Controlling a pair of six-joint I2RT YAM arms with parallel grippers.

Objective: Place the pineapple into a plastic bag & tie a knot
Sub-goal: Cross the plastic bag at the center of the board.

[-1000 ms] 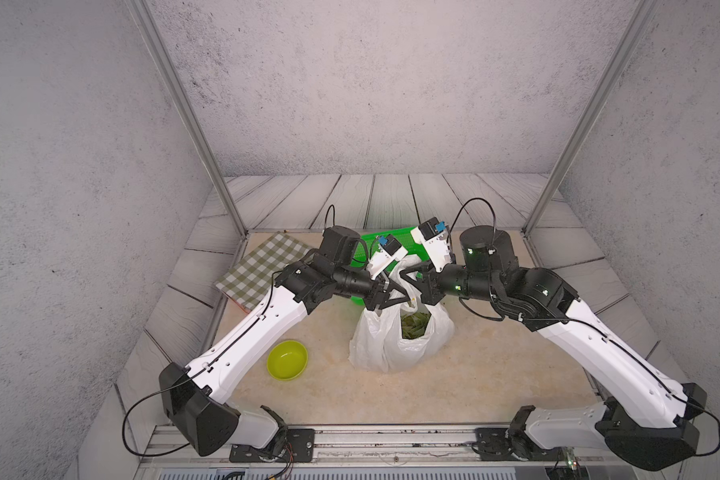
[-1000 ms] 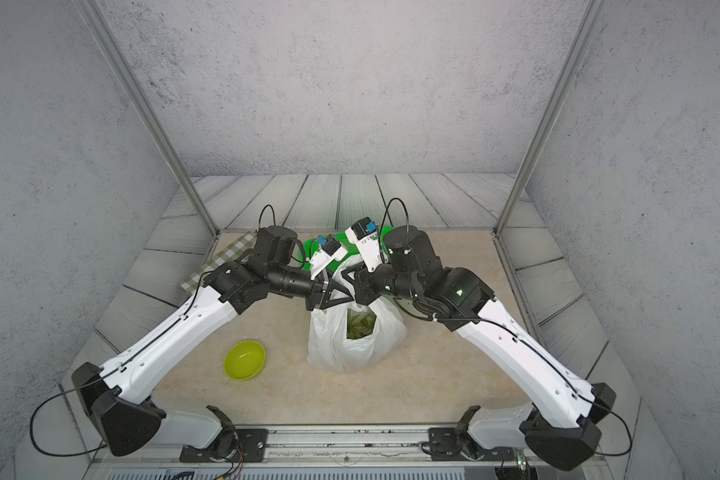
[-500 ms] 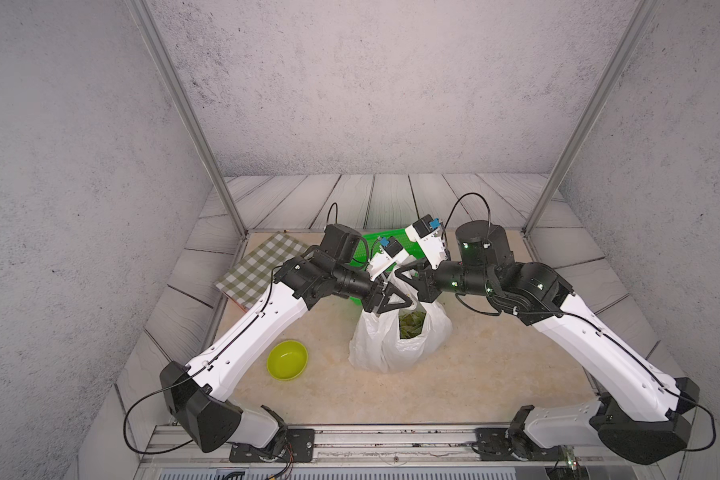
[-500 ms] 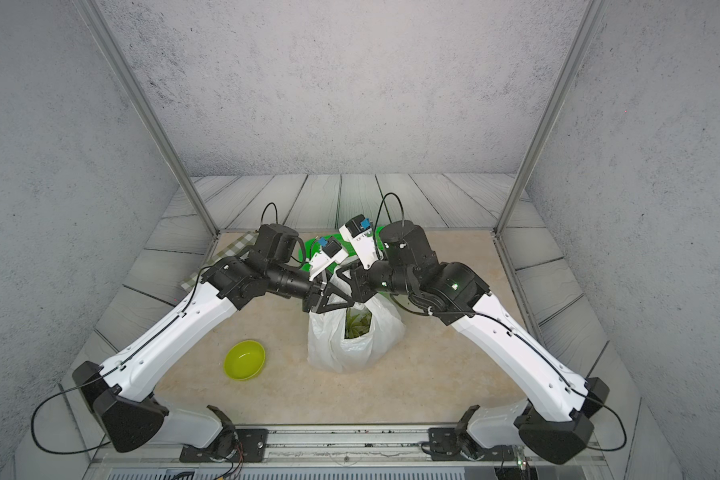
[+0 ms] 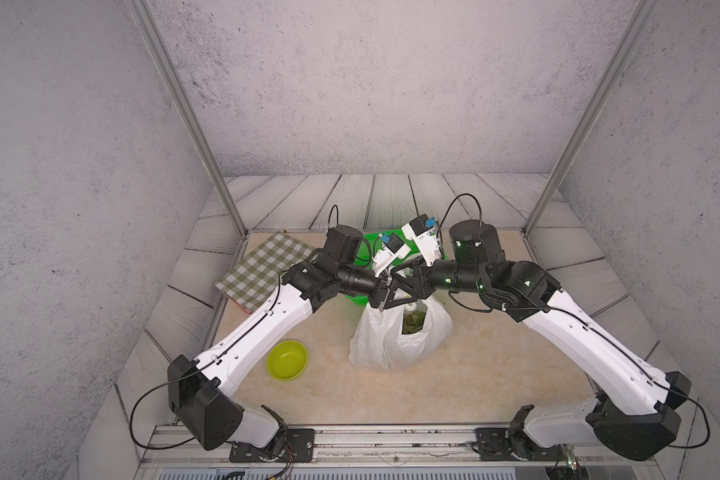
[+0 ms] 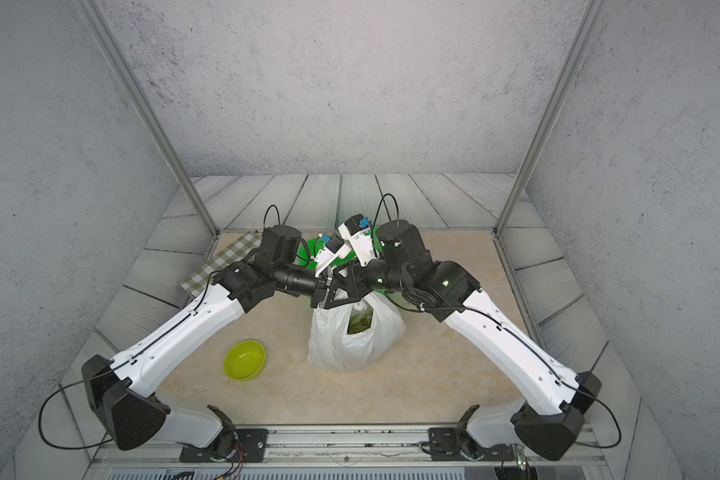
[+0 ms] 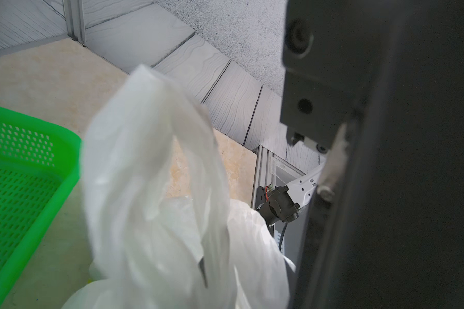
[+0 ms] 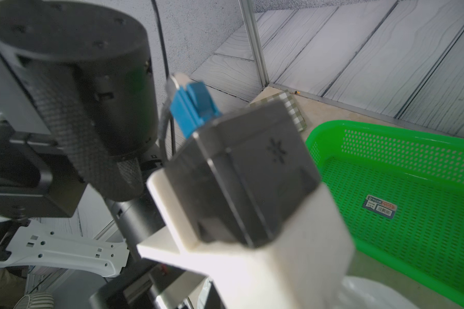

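My left gripper is crowding my right one beside the bag's loose handle loop, so it should stay where it is while my right gripper backs away and then takes the loop's tip (image 7: 143,78).
The white plastic bag (image 5: 375,336) (image 6: 333,340) stands upright in the middle of the table. Green pineapple (image 5: 413,322) (image 6: 359,322) leaves show through its open side. My left gripper (image 5: 385,299) and right gripper (image 5: 398,276) meet and overlap just above the bag's gathered top. A loose white handle loop of the bag (image 7: 145,187) fills the left wrist view and hides the left jaws. The left wrist's camera housing (image 8: 239,187) blocks the right wrist view, so the right jaws are hidden there; they read as shut. No knot shows.
A green perforated basket (image 5: 371,243) (image 7: 24,174) (image 8: 399,187) sits right behind the two wrists. A lime-green bowl (image 5: 287,359) (image 6: 245,360) lies front left of the bag. A checked cloth (image 5: 262,270) lies at the back left under the left arm.
My right gripper has moved left over the bag's top until it overlaps the left gripper. The left arm has hardly moved. The bag stays in place.
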